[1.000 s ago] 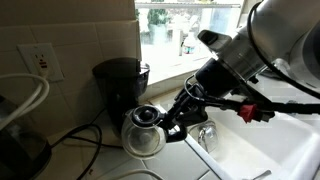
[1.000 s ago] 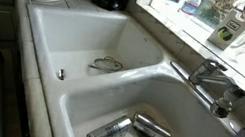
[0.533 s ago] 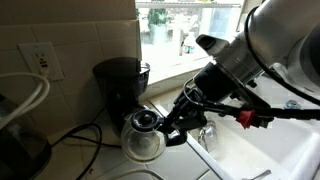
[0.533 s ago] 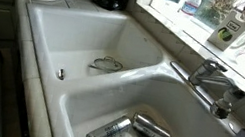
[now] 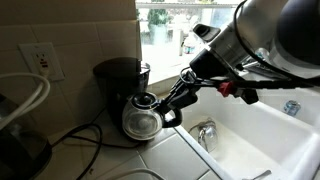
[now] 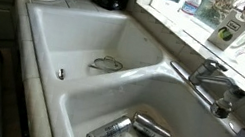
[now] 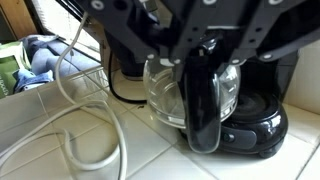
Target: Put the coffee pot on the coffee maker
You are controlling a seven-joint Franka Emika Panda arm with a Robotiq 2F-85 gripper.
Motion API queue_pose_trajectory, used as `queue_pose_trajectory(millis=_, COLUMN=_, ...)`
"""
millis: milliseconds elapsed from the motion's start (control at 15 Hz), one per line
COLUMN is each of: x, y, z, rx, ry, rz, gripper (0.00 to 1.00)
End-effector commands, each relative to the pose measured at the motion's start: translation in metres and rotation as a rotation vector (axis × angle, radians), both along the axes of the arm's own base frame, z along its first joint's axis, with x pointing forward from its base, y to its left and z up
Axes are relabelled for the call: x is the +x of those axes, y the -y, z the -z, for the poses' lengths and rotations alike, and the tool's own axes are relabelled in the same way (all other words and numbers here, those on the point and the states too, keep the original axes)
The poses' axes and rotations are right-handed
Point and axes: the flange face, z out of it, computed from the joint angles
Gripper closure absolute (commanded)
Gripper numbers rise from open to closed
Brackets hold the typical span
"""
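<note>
My gripper has the coffee pot. It will set it down on the round base plate of the black coffee maker (image 5: 135, 117) (image 7: 248, 114) and let go.
The coffee pot (image 5: 142, 118), clear glass with a black lid, hangs tilted against the front of the black coffee maker (image 5: 118, 82). My gripper (image 5: 170, 103) reaches in from the sink side and is shut on the pot's curved black handle. In the wrist view the gripper (image 7: 203, 68) comes down from the top, its fingers on either side of the handle (image 7: 205, 115). The glass body (image 7: 165, 95) sits left of the handle, over the edge of the maker's round base plate (image 7: 255, 125). I cannot tell whether the pot touches the plate.
A white cord (image 7: 70, 110) loops over the tiled counter, and a black cable (image 5: 80, 135) lies there too. A wall socket (image 5: 40, 60) is behind. The double sink (image 6: 38, 59) holds two cans (image 6: 109, 132) and a faucet (image 6: 208, 73).
The gripper has carried the pot back through the air and in toward the coffee maker. The sink view is unchanged.
</note>
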Motion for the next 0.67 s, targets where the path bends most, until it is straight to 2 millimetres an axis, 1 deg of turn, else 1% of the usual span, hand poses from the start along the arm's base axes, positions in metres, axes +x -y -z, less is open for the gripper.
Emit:
queue_pose_trajectory(millis=0, x=0.018, y=-0.001, z=-0.003, rx=0.035, ry=-0.047, rz=-0.013, gripper=0.93)
queue_pose_trajectory(millis=200, x=0.027, y=-0.001, z=0.005, rx=0.046, ry=-0.096, rz=-0.015, gripper=0.93)
queue_pose_trajectory(millis=600, x=0.046, y=0.008, z=0.017, rx=0.032, ry=-0.129, rz=0.012, gripper=0.93)
